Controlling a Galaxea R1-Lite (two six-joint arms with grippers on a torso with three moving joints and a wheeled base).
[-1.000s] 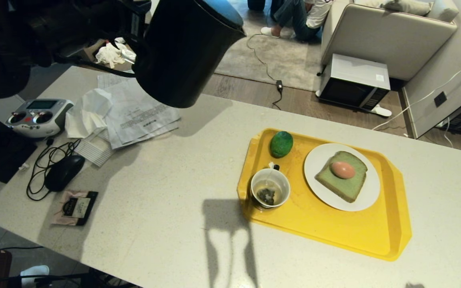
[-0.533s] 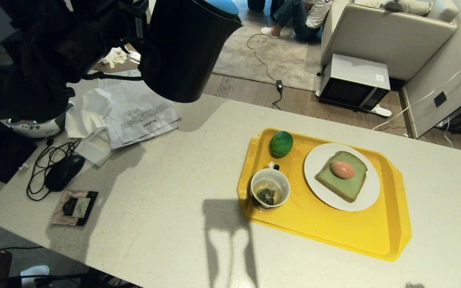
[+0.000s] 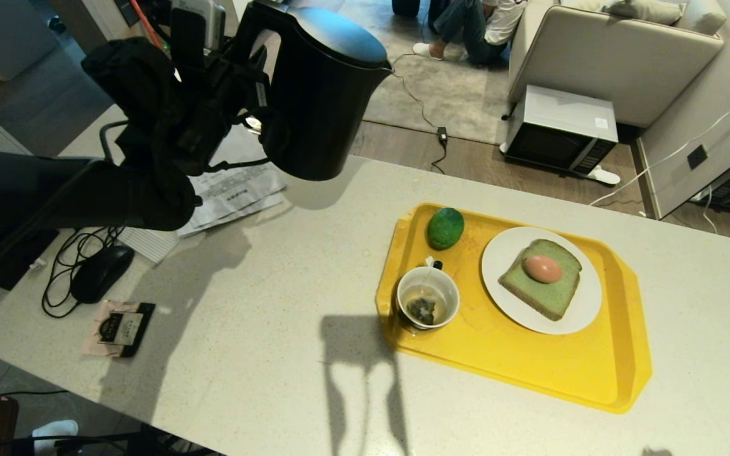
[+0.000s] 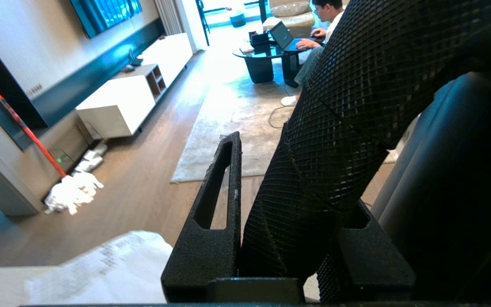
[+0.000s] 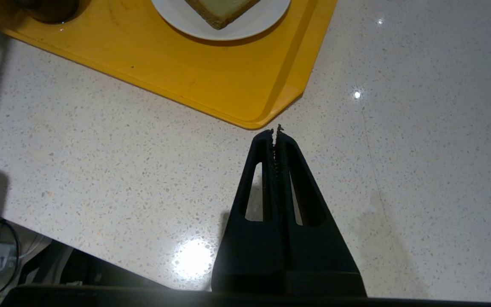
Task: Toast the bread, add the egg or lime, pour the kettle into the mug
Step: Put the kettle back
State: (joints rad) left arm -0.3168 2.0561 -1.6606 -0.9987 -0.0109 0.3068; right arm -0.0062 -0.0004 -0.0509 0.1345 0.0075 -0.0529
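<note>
My left gripper has the black kettle. Next, I set it down with that gripper on the table [image 3: 368, 227] just beside the yellow tray's lime corner.
The black kettle [image 3: 324, 95] hangs nearly upright above the table's far left part, spout toward the tray. My left gripper [image 3: 248, 95] is shut on its handle. In the left wrist view the ribbed handle [image 4: 335, 128] fills the left gripper [image 4: 288, 170], with the kettle [image 4: 450, 192] body beside it. On the yellow tray [image 3: 530, 367] stand the mug [image 3: 428, 297], holding a tea bag and liquid, the lime [image 3: 445, 228], and a white plate [image 3: 505, 250]. The bread [image 3: 549, 294] lies on the plate with the egg [image 3: 543, 268] on top. My right gripper [image 5: 276, 130] is shut and empty, just off the tray [image 5: 211, 81] corner.
Papers [image 3: 232, 190], a mouse [image 3: 100, 272] with its cable and a small packet [image 3: 121, 327] lie on the table's left side. Beyond the table, a microwave [image 3: 558, 130] stands on the floor by a sofa [image 3: 618, 50]. A person [image 3: 473, 25] sits on the rug.
The kettle has swung from tilted, base toward me, to nearly upright and has shifted a little right. My left arm has come further into view and now covers the controller.
</note>
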